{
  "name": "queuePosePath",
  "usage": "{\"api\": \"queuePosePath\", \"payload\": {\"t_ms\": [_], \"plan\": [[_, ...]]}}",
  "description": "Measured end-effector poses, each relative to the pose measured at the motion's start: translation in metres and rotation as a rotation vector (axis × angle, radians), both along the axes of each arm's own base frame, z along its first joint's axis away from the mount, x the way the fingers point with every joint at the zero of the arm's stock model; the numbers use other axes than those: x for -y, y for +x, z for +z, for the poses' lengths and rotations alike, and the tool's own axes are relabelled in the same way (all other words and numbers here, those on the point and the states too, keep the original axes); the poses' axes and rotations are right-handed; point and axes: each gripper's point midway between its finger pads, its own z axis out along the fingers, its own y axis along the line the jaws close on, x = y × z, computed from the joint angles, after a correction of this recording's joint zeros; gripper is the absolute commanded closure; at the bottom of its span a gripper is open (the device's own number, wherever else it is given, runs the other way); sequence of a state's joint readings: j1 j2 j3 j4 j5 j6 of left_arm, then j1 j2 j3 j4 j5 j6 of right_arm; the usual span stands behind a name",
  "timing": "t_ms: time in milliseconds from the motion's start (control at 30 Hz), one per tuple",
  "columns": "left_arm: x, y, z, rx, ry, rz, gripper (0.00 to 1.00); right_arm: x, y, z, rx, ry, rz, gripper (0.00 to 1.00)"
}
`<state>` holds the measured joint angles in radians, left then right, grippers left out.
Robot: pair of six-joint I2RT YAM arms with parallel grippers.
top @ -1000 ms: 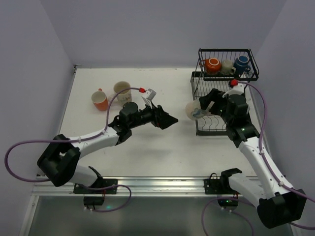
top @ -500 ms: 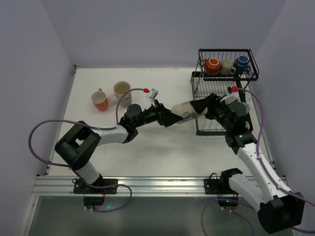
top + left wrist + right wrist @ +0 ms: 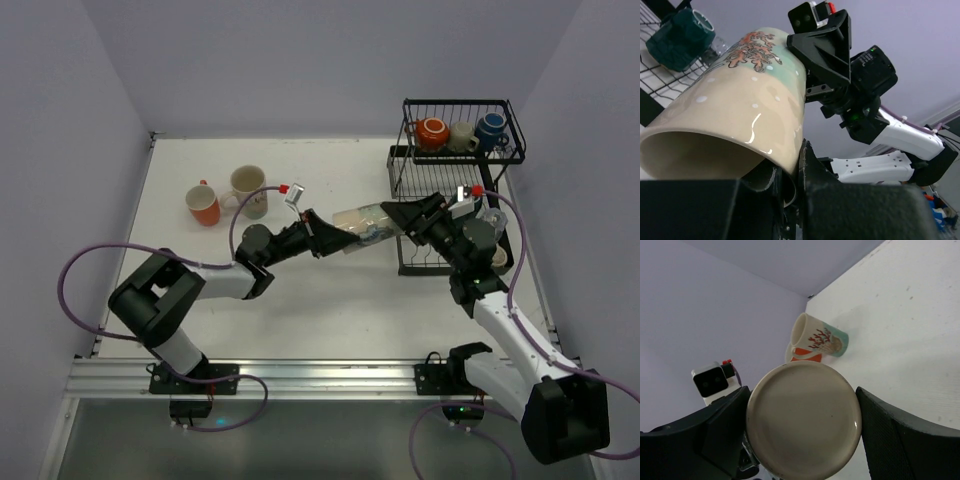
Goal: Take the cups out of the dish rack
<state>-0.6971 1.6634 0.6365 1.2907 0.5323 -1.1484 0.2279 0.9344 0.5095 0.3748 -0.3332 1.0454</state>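
Note:
Next, my left gripper releases the held cream cup on the rack side of the standing patterned cream cup (image 3: 302, 202). The held cup now hangs in mid-air beside the rack.
A cream cup with a coral pattern (image 3: 362, 225) hangs on its side in mid-air, left of the black wire dish rack (image 3: 460, 103). My left gripper (image 3: 325, 237) is shut on its rim (image 3: 790, 170), one finger inside and one outside. My right gripper (image 3: 397, 215) is shut on the other end, its fingers (image 3: 725, 430) flanking the round base (image 3: 804, 420). An orange cup (image 3: 432, 131), a cream cup (image 3: 461, 135) and a blue cup (image 3: 490, 127) sit in the upper basket. A dark teal cup (image 3: 682, 37) rests on the rack's wires.
An orange cup (image 3: 204, 205) and a second patterned cream cup (image 3: 249, 190) stand together on the white table (image 3: 300, 310) at the far left. The rack's lower tray (image 3: 430, 262) lies under my right arm. Purple cables loop from both arms.
My left gripper has closed on the cup's rim. The cup, with the right gripper on its base, has shifted a little left.

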Motion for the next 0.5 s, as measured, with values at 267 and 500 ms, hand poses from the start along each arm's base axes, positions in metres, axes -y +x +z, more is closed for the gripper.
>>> {"api": "queuePosePath", "payload": {"t_ms": [267, 500], "plan": [[-0.017, -0.012, 0.021, 0.110, 0.067, 0.069, 1.00, -0.019, -0.007, 0.002, 0.040, 0.004, 0.083, 0.01], [-0.039, -0.021, 0.024, 0.164, 0.187, 0.141, 1.00, -0.023, -0.013, -0.008, 0.052, -0.023, 0.118, 0.01]]}}
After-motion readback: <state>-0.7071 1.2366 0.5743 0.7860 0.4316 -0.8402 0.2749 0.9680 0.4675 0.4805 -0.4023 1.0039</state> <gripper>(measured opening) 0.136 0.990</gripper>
